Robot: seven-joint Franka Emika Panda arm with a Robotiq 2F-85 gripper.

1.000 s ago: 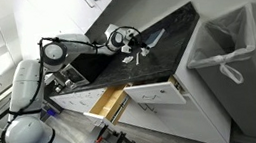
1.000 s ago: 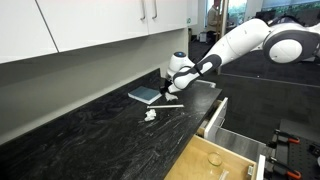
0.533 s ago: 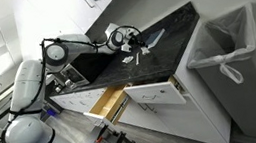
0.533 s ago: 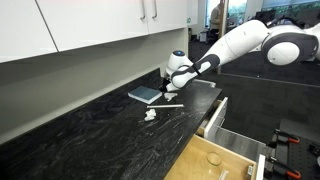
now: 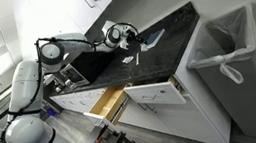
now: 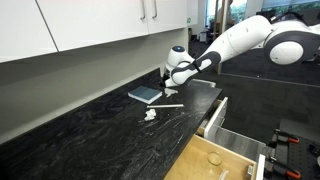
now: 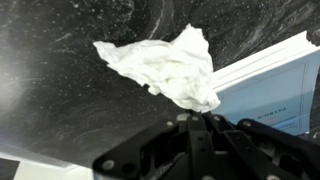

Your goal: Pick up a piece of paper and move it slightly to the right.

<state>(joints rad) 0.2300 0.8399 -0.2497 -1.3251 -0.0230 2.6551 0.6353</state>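
My gripper will release the crumpled white paper on the bare counter [image 5: 160,52] between the blue-and-white pad and the front edge of the counter.
A crumpled white piece of paper [image 7: 165,65] fills the middle of the wrist view, its lower tip pinched in my shut gripper [image 7: 207,113]. It hangs over the black speckled counter [image 7: 60,100]. In both exterior views the gripper [image 6: 171,88] [image 5: 133,47] points down over the counter, beside a flat blue-and-white pad [image 6: 145,95]. The held paper shows as a white crumpled wad at the gripper's tip in the exterior views.
Another crumpled scrap [image 6: 150,115] and a thin white strip [image 6: 171,105] lie on the counter near the pad [image 7: 275,85]. An open drawer [image 6: 215,150] juts out below the counter edge. White cabinets [image 6: 90,30] hang above. A lined bin [image 5: 228,52] stands past the counter's end.
The jaws have closed onto the paper's tip, and the gripper has risen slightly with it.
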